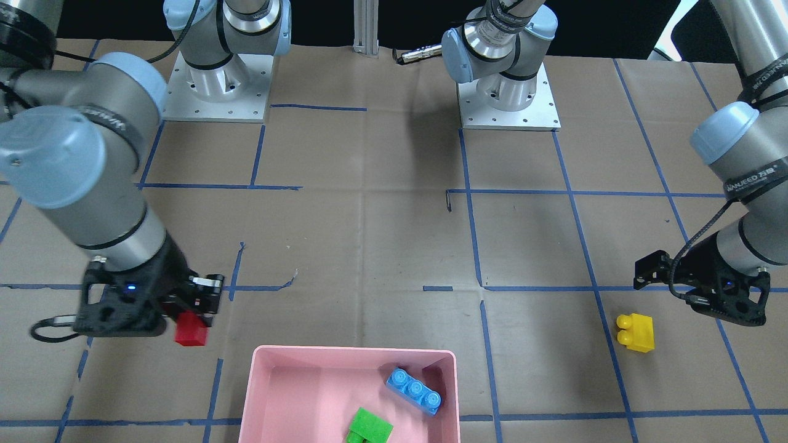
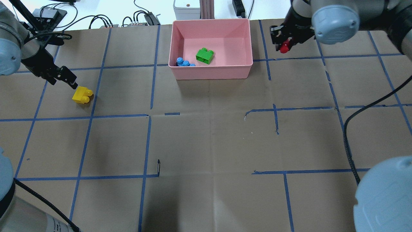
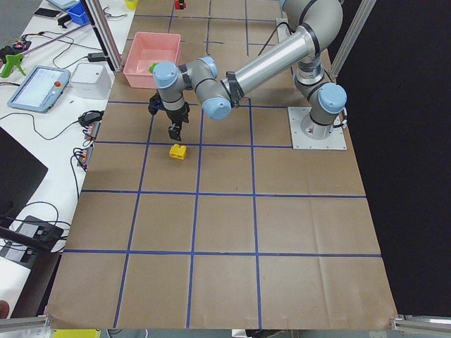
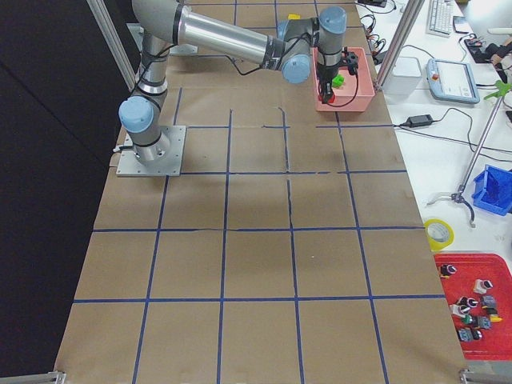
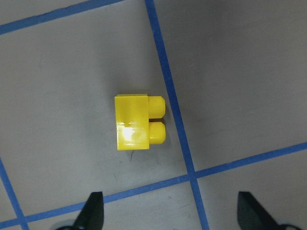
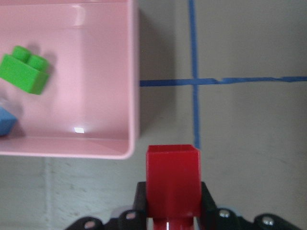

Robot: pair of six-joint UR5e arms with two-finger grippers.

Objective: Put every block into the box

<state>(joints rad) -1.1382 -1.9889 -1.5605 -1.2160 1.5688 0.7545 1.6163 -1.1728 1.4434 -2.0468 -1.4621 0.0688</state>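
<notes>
My left gripper needs to go down to the yellow brick next and close its fingers across the brick's round studs and flat back (image 1: 635,332) (image 5: 141,122).
The pink box (image 2: 212,76) stands at the table's far middle and holds the green brick (image 2: 205,55) and the light-blue brick (image 2: 184,62). My right gripper (image 2: 285,48) is shut on the red brick (image 1: 191,331) and holds it just outside the box's right wall. In the right wrist view the red brick (image 6: 172,179) sits between the fingers, beside the box's corner (image 6: 132,143). The yellow brick (image 2: 82,95) lies on its side on the table at the left. My left gripper (image 5: 170,211) is open and hovers over the yellow brick (image 5: 136,122), which is a little ahead of the fingertips.
Brown paper with blue tape lines (image 2: 151,87) covers the table. The two arm bases (image 1: 508,104) stand at the robot's side. Cables and devices (image 2: 141,17) lie beyond the far edge, behind the box.
</notes>
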